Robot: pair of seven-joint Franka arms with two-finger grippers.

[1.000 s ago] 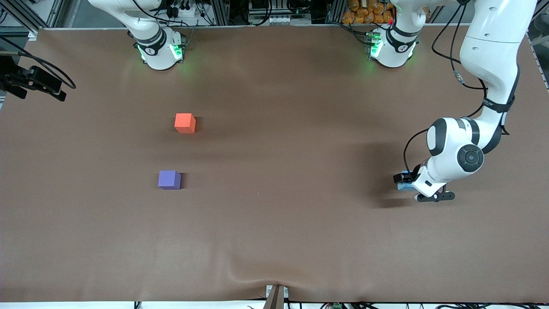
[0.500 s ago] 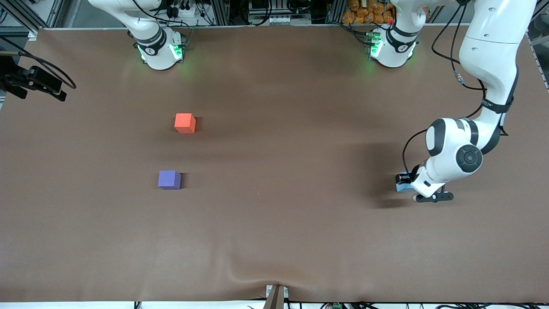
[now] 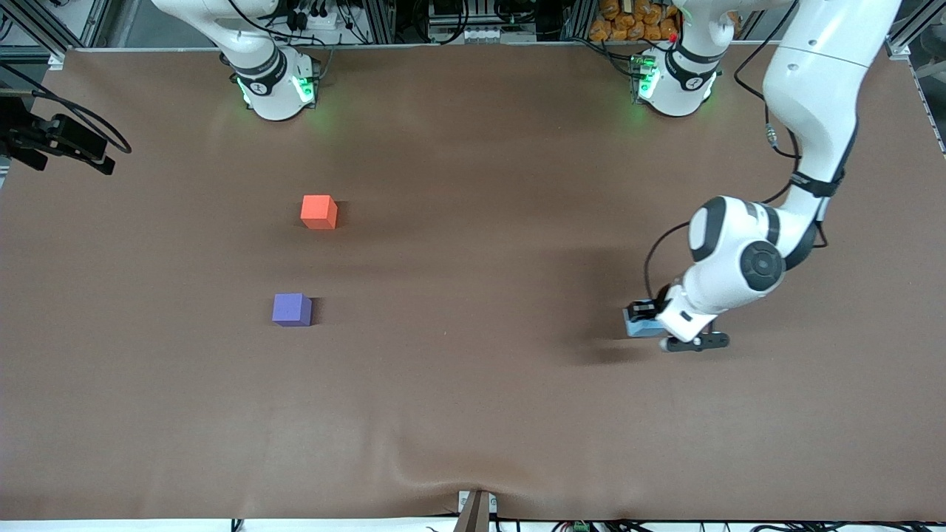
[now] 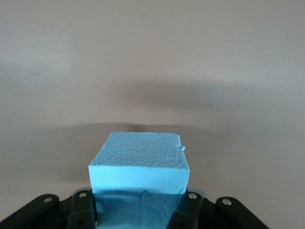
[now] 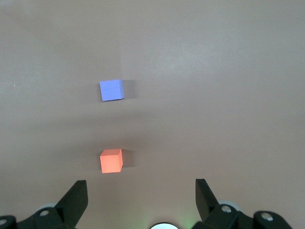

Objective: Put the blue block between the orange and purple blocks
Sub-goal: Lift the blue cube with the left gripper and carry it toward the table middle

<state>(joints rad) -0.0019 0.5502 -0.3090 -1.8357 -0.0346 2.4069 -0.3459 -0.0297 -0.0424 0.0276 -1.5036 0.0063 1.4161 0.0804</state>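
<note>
My left gripper is going to let go of the blue block on the table [image 3: 409, 266], at a spot short of the gap between orange and purple blocks.
My left gripper [image 3: 641, 324] is shut on the light blue block [image 3: 637, 323], which hangs a little above the brown table near the left arm's end and casts a shadow below. The left wrist view shows the blue block [image 4: 139, 162] filling the space between the left gripper's [image 4: 138, 207] black fingers. The orange block [image 3: 319, 211] and the purple block [image 3: 292, 309] rest apart toward the right arm's end, the purple one nearer the front camera. My right gripper [image 5: 140, 191] waits open high over the table, looking down on the orange block [image 5: 111, 161] and the purple block [image 5: 111, 89].
A brown cloth [image 3: 473, 414] covers the table and puckers near a metal bracket [image 3: 475, 510] at its near edge. My black right gripper hangs at the left edge of the front view.
The left gripper's fingers closed on the blue block, then carried it a short way toward the right arm's end, raised off the cloth. The other blocks stayed put.
</note>
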